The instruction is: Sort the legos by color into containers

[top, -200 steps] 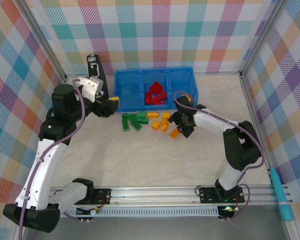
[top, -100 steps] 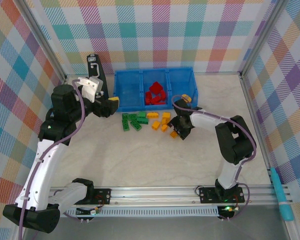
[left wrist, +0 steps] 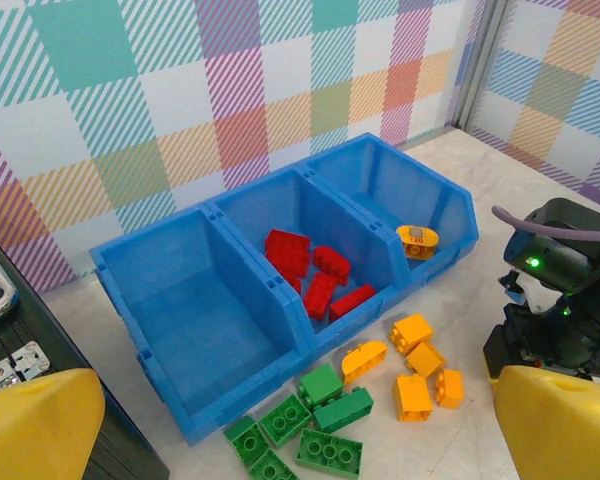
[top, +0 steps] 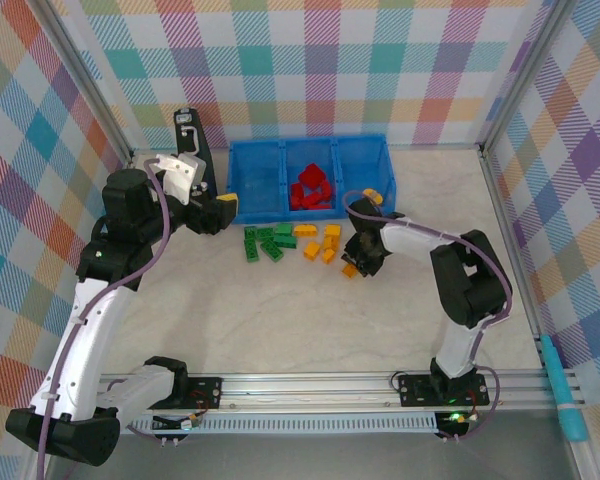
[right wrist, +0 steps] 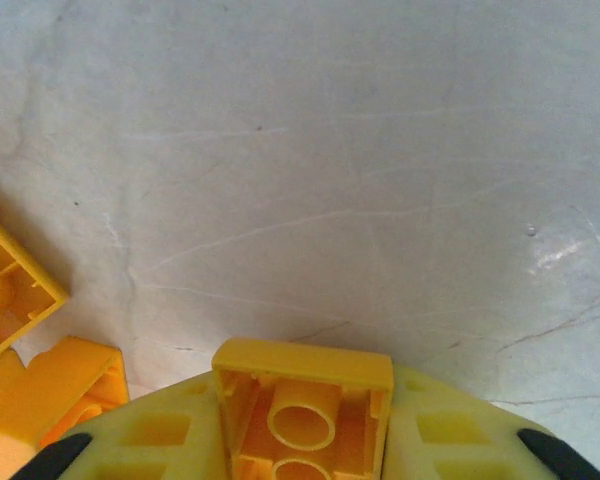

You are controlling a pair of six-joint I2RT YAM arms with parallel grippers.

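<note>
I will use my right gripper to set the yellow lego, now held just above the table, down in the blue compartment [top: 370, 176] behind the small yellow round piece.
My right gripper [right wrist: 302, 425] is shut on a yellow lego [right wrist: 302, 395], which sits hollow side up between the pale yellow fingers [right wrist: 450, 435] just above the table. From above, this gripper [top: 352, 266] is at the right end of the loose yellow legos [top: 320, 243]. Green legos [top: 267, 241] lie left of them, in front of the blue containers [top: 252, 150]. Red legos [top: 311, 188] fill the middle compartment. My left gripper [top: 225, 212] hangs open above the tray's left front corner. Its view takes in the containers [left wrist: 180, 310], red [left wrist: 315, 275], green [left wrist: 310, 425] and yellow legos [left wrist: 415, 375].
A black case [top: 192, 150] with silver latches stands left of the tray. A small yellow round piece [left wrist: 417, 240] lies inside the right compartment, near its front. Checkered walls close in the table on three sides. An aluminium rail [top: 310, 385] runs along the near edge.
My right gripper has shifted a little left and down and closed its fingers on a yellow lego. The left arm has held still.
</note>
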